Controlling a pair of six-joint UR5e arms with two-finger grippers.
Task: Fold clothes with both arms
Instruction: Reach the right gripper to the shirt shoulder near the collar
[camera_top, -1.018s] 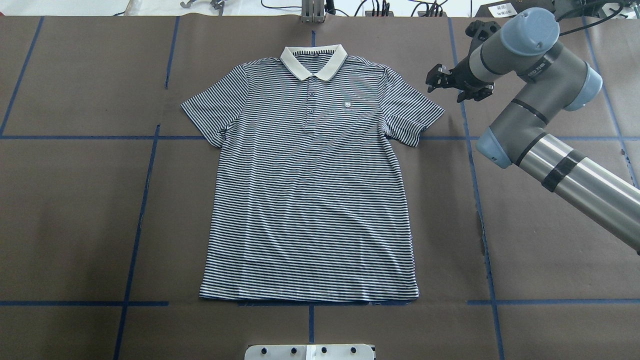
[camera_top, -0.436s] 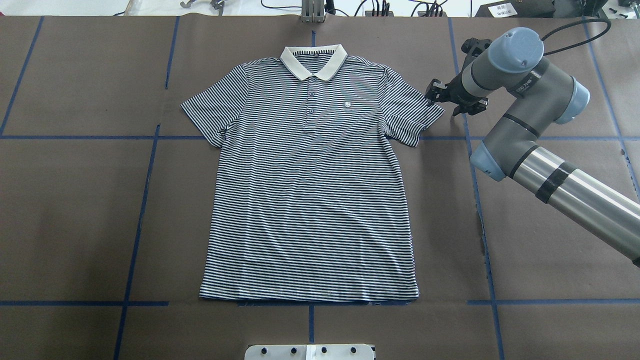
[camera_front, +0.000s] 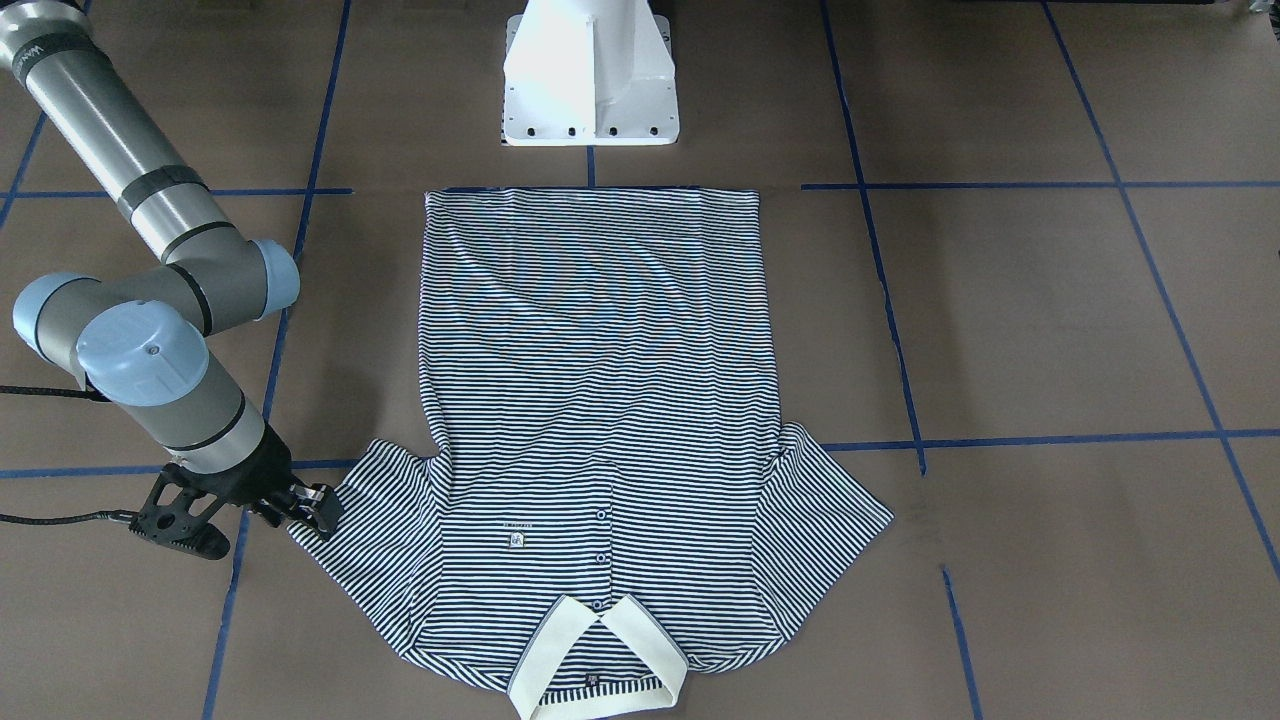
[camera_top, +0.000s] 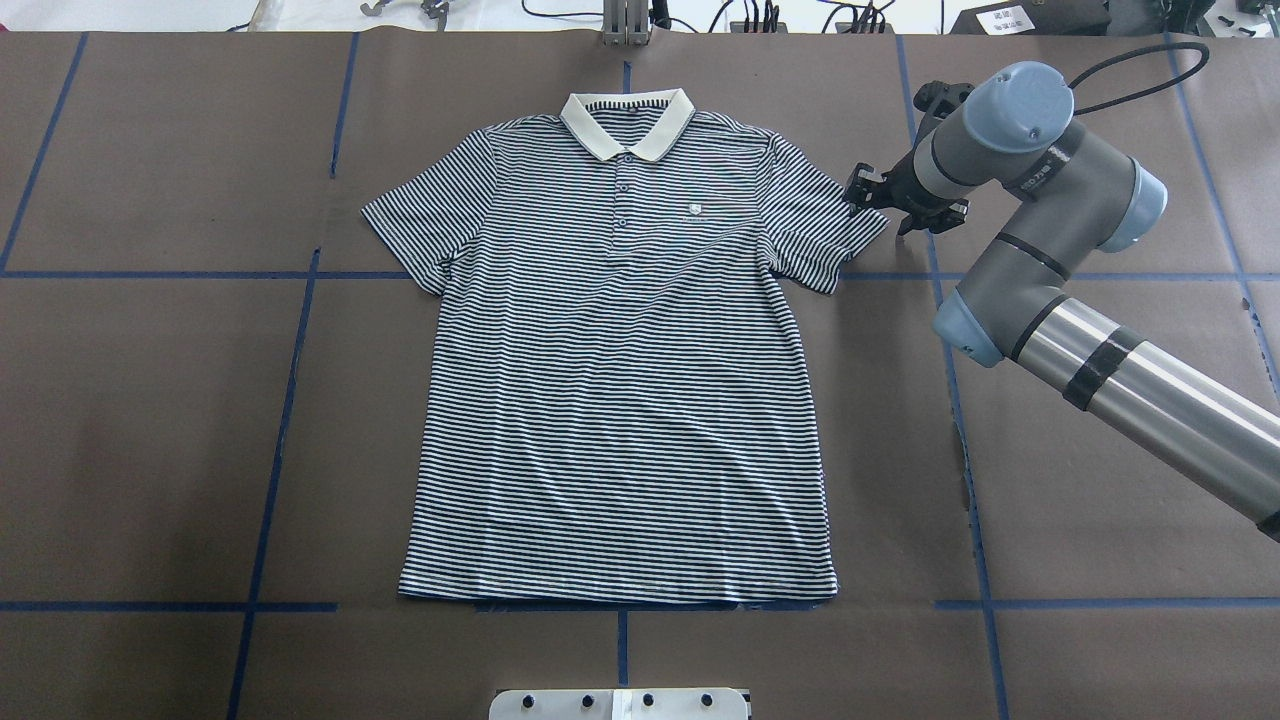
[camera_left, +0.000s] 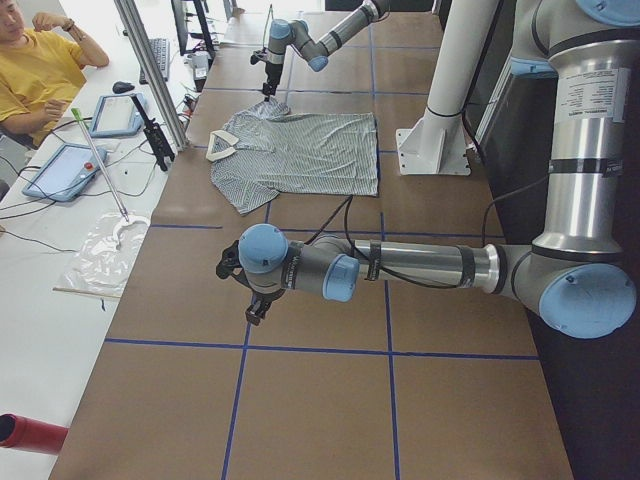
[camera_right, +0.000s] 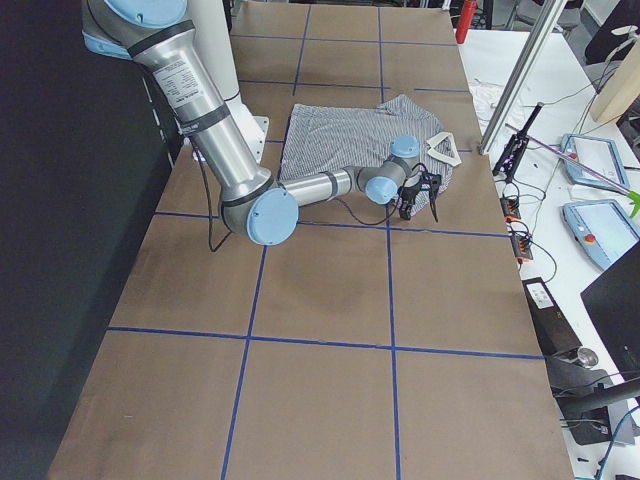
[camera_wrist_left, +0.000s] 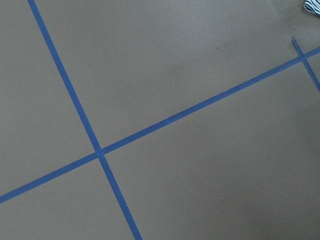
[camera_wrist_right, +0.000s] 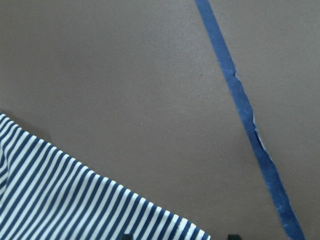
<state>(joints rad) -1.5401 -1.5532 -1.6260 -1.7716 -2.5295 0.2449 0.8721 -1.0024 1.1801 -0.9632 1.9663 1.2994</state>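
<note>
Next, my right gripper should close on the sleeve's corner and lift it up over the striped polo shirt's chest (camera_front: 483, 540), toward the small badge.
The striped polo shirt (camera_top: 620, 380) lies flat and face up, collar (camera_top: 627, 125) at the far side; it also shows in the front view (camera_front: 600, 400). My right gripper (camera_top: 868, 195) is low at the outer edge of the shirt's right-hand sleeve (camera_top: 830, 225), and shows in the front view (camera_front: 318, 505). In the right wrist view its fingertips (camera_wrist_right: 231, 236) stand apart, open, with the sleeve's corner (camera_wrist_right: 100, 205) just ahead of them. My left gripper (camera_left: 255, 305) shows only in the exterior left view, over bare table well away from the shirt; I cannot tell if it is open or shut.
The brown table cover carries blue tape lines (camera_top: 270, 430). The white pedestal base (camera_front: 590, 80) stands at the hem side. A side table with tablets (camera_left: 65, 170) and a seated person (camera_left: 40, 70) are beyond the collar end.
My right gripper has moved down and toward the shirt, from above the table beside the sleeve to the sleeve's outer edge. The shirt has not moved.
</note>
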